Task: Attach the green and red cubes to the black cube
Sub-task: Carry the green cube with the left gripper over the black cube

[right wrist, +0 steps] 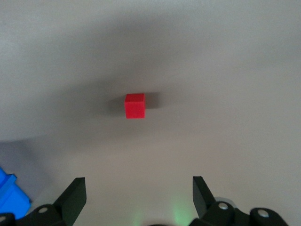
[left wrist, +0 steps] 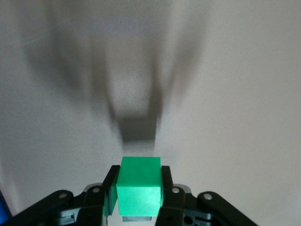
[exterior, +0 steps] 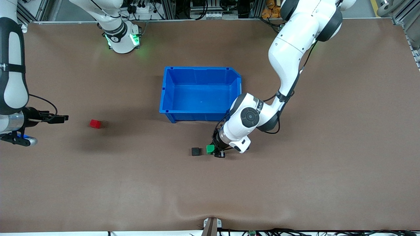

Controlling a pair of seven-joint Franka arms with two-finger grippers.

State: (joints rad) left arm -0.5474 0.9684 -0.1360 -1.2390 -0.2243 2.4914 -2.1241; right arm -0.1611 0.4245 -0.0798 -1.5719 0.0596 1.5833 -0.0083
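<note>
I need to use my left gripper to set the green cube down on the brown tabletop, flush [exterior: 203, 147] against the near side of the black cube.
My left gripper [exterior: 217, 152] is shut on the green cube [exterior: 210, 149], low over the table. The cube sits just beside the black cube [exterior: 195, 151], toward the left arm's end, with a small gap between them. In the left wrist view the green cube [left wrist: 139, 186] fills the space between the two black fingers [left wrist: 111, 181] and casts a shadow on the table; a sliver of the black cube shows just below the green cube in that view. The red cube [exterior: 95, 123] lies alone toward the right arm's end. My right gripper [exterior: 60, 118] is open and apart from it, and the red cube [right wrist: 135, 105] shows ahead of its spread fingertips [right wrist: 77, 190].
A blue bin [exterior: 168, 95], open-topped with nothing in it, stands mid-table, farther from the front camera than the black and green cubes. One corner of the bin [right wrist: 9, 197] shows in the right wrist view. Brown tabletop surrounds the cubes.
</note>
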